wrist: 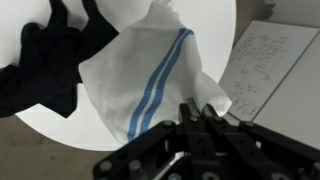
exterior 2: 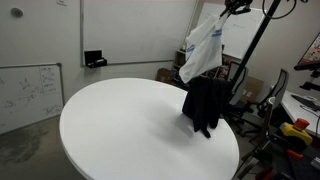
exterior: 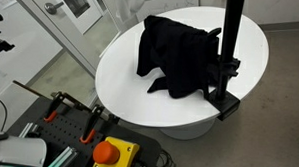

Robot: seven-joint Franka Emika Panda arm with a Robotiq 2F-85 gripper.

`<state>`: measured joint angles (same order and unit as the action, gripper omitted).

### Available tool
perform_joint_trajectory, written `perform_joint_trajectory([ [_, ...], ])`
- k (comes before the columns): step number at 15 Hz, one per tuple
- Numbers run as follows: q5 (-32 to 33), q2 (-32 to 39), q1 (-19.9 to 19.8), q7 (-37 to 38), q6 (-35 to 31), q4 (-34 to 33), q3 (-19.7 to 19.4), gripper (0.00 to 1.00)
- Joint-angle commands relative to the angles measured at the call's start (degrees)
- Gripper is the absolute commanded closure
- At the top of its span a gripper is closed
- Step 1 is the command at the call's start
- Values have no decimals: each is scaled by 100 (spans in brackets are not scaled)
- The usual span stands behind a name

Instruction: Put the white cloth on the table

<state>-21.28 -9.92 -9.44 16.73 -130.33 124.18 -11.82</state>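
Note:
My gripper is going to release the white cloth between the black cloth and the rim facing the door (exterior: 115, 74).
The white cloth (wrist: 140, 75) with blue stripes hangs from my gripper (wrist: 195, 112), which is shut on its corner. In an exterior view the gripper (exterior 2: 232, 6) is high above the far edge of the round white table (exterior 2: 120, 120), and the cloth (exterior 2: 203, 50) dangles below it in the air. The cloth's lower end also shows at the top of an exterior view (exterior: 125, 8). A black cloth (exterior: 175, 56) lies bunched on the table (exterior: 120, 77); it also shows in the wrist view (wrist: 45, 60) and drapes over the table edge (exterior 2: 205, 102).
A black pole (exterior: 231, 46) on a clamp stands at the table's rim beside the black cloth. A whiteboard (exterior 2: 30, 90) leans by the wall. A control box with a red button (exterior: 109, 152) sits beside the table. Chairs and desks (exterior 2: 290, 110) crowd one side.

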Motion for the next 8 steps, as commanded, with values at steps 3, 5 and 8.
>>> perform_joint_trajectory([
  [3, -419, -864, 359, -281, 452, 59, 330, 99],
  [5, -472, -932, 546, -281, 634, 107, 488, 99],
  [8, -626, -830, 856, -361, 805, 272, 742, 99],
])
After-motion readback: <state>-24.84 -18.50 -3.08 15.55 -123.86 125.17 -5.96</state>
